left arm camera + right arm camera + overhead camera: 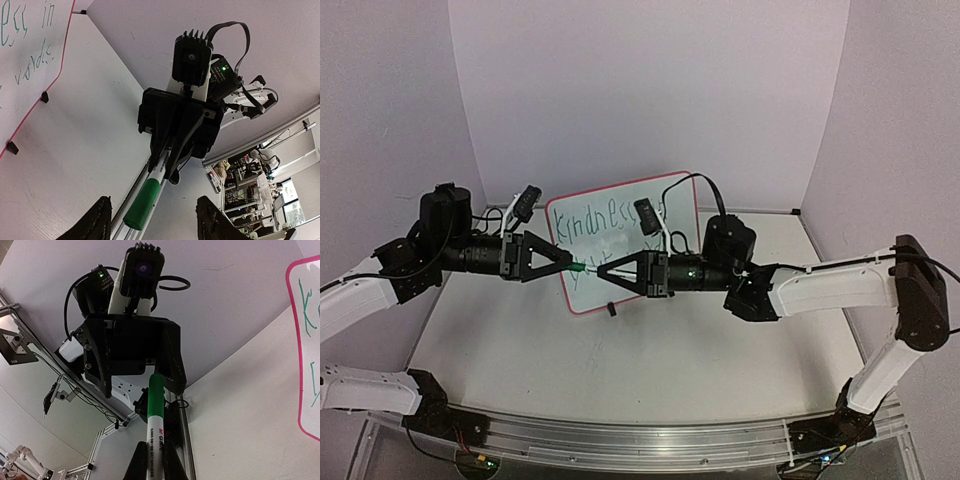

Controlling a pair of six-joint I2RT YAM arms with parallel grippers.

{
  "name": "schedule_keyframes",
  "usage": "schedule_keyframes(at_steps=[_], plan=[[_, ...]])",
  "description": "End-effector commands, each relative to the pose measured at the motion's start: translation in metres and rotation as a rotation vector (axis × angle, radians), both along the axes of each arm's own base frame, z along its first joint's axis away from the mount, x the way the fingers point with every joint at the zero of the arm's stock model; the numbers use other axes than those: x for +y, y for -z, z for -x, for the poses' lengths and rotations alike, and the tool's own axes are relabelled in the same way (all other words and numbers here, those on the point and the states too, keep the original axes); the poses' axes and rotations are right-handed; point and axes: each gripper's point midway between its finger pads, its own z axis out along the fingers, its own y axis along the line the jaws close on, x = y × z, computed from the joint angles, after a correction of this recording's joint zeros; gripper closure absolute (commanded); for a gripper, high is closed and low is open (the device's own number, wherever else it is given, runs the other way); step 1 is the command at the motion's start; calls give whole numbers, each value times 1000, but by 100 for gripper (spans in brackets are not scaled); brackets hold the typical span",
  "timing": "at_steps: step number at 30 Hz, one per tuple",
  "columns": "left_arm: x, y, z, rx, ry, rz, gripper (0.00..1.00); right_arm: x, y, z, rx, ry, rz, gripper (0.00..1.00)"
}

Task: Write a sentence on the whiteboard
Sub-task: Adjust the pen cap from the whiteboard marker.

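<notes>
I will let go of the marker with my right gripper on the bare table (657,346) just in front of the whiteboard's lower edge.
The whiteboard (665,205), white with a thin red frame, stands at the back middle of the table. The sentence (605,222) runs across it in green handwriting in two rows; the wrist views show parts of it (27,22) (305,300). In front of the board my right gripper (602,274) (155,455) is shut on the white barrel of a marker (152,440). The marker's green cap (578,268) (142,205) points left. My left gripper (568,262) (154,212) faces it, open, its fingers (100,222) either side of the cap with gaps showing.
A black foot (611,310) props the whiteboard, and one more foot (44,97) shows along its red edge. An aluminium rail (640,440) borders the table's near edge. White walls close in the back and sides. Lab clutter (250,175) lies beyond the table.
</notes>
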Motion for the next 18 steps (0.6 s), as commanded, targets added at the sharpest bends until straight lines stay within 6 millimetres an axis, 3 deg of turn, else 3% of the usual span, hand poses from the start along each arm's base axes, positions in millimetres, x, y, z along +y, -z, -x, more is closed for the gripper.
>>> schedule_keyframes(at_steps=[1, 7, 11, 18], plan=[[-1, -26, 8, -60, 40, 72, 46, 5, -23, 3, -23, -52, -59, 100], [-3, -18, 9, -33, 54, 64, 61, 7, -24, 3, -16, -57, -61, 100], [-3, -18, 10, -31, 59, 66, 77, 7, -22, 1, -8, -52, -59, 100], [-4, -15, 12, -16, 74, 70, 81, 7, -22, -4, 15, -50, -62, 100]])
